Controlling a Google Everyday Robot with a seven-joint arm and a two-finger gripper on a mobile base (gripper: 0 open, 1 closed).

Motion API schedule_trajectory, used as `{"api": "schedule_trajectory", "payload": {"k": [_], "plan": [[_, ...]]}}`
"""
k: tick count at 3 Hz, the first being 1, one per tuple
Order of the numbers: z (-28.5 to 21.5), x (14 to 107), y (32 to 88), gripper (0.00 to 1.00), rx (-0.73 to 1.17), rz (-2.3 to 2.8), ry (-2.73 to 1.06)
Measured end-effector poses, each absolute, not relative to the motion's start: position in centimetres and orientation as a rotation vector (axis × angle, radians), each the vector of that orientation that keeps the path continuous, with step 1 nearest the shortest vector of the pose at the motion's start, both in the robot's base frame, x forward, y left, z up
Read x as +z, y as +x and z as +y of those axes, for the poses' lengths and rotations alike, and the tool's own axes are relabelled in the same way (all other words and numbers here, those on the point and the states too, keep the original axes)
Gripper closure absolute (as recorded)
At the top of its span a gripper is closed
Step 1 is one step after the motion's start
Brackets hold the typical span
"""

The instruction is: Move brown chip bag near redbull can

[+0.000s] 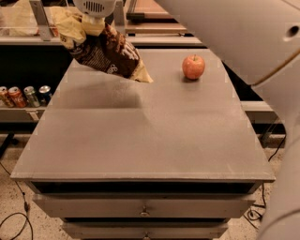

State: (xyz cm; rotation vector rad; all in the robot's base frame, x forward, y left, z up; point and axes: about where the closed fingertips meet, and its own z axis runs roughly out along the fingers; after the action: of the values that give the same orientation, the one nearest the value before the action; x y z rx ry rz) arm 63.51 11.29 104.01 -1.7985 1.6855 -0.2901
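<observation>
The robot's gripper needs to release the brown chip bag on the grey table top between the short cans and the apple [123,81].
My gripper [95,14] is at the top left of the camera view, above the table's far left part. It is shut on the cream-yellow upper end of the brown chip bag [105,51] and holds it in the air. The bag hangs tilted, its lower cream corner pointing down to the right just above the grey table top [150,136]. A slim silver upright thing [120,13] behind the table's far edge, right beside the gripper, is a metal post of the frame there. The bag and gripper hide most of it.
A red apple [193,67] sits on the far right of the table. Several short cans [23,96] stand in a row on a low shelf to the left. My white arm [253,42] fills the upper right. Drawers [143,206] are below the table's front edge.
</observation>
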Motion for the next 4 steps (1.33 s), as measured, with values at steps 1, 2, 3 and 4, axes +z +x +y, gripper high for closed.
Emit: {"api": "schedule_trajectory", "payload": {"k": [1, 2, 3, 4], "plan": [[9.3, 102.4, 66.6, 1.00, -0.374, 1.744, -1.778], [8.3, 100.3, 68.1, 1.00, -0.438, 1.796, -1.796], [7.6, 97.6, 68.5, 1.00, -0.502, 1.849, -1.845], [8.0, 95.1, 68.0, 1.00, -0.502, 1.881, -1.896]]}}
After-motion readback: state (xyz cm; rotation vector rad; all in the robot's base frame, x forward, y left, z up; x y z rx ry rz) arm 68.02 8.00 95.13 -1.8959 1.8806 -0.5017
